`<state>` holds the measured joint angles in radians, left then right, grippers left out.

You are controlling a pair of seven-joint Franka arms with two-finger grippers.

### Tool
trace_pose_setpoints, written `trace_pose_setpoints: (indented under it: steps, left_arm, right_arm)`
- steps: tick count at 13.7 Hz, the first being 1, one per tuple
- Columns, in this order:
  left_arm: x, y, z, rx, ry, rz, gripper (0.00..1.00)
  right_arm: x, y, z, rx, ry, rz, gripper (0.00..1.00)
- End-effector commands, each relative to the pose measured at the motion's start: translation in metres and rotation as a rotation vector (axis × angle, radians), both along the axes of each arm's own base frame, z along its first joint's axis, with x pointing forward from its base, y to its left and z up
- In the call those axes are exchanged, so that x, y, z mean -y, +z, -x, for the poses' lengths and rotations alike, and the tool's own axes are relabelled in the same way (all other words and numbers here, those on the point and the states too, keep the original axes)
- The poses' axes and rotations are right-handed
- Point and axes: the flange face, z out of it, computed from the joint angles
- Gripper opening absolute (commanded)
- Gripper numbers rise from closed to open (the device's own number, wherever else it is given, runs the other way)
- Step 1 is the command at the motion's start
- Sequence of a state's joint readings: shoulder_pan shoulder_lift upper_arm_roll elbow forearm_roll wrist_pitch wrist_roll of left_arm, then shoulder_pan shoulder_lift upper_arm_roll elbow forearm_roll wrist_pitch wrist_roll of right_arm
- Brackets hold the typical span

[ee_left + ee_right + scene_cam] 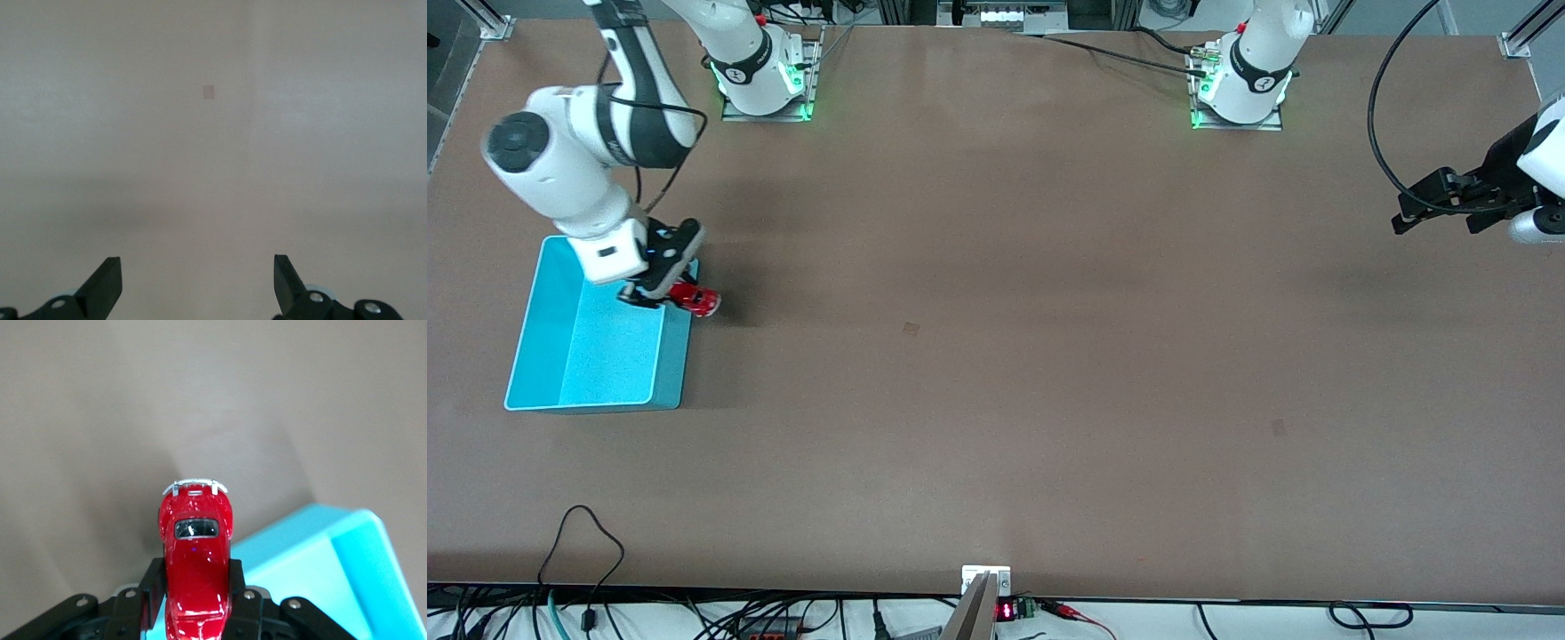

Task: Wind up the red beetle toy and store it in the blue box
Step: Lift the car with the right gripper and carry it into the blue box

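My right gripper needs to set the red beetle toy down on the blue box's bottom, near the middle (636, 286) of the side closest to my base.
My right gripper (665, 300) is shut on the red beetle toy (697, 300), a tiny glossy red car. It holds the car in the air over the corner of the blue box (543, 333) nearest the right arm's base, just past the wall. In the right wrist view the car (196, 560) sits clamped between the two black fingers (151, 587), with the cyan box's corner (333, 573) below it. My left gripper (1436, 213) waits open and empty at the left arm's end of the table. Its fingers (107, 283) are spread wide over bare table.
The blue box stands at the right arm's end of the table and its visible floor is bare. The brown tabletop (996, 356) stretches between the arms. Cables (587, 551) lie along the table edge nearest the front camera.
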<state>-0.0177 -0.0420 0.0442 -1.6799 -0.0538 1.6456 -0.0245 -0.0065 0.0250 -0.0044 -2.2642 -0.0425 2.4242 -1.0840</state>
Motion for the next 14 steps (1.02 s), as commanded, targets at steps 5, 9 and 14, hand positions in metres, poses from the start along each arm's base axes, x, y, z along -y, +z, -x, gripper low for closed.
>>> trace_pose_setpoints:
  steps: [5, 9, 14]
  left_arm:
    - [-0.002, 0.002, 0.000, 0.008, -0.012, -0.019, 1.00]
    - [-0.002, 0.003, 0.000, 0.009, -0.012, -0.019, 1.00]
    - [0.001, 0.003, -0.001, 0.011, -0.018, -0.019, 1.00]
  right_arm:
    - [0.088, -0.008, -0.011, -0.030, -0.624, -0.039, 0.00]
    - [0.143, -0.061, 0.002, -0.108, -0.873, -0.008, 0.00]
    - [0.146, -0.117, 0.009, -0.191, -1.086, 0.031, 0.00]
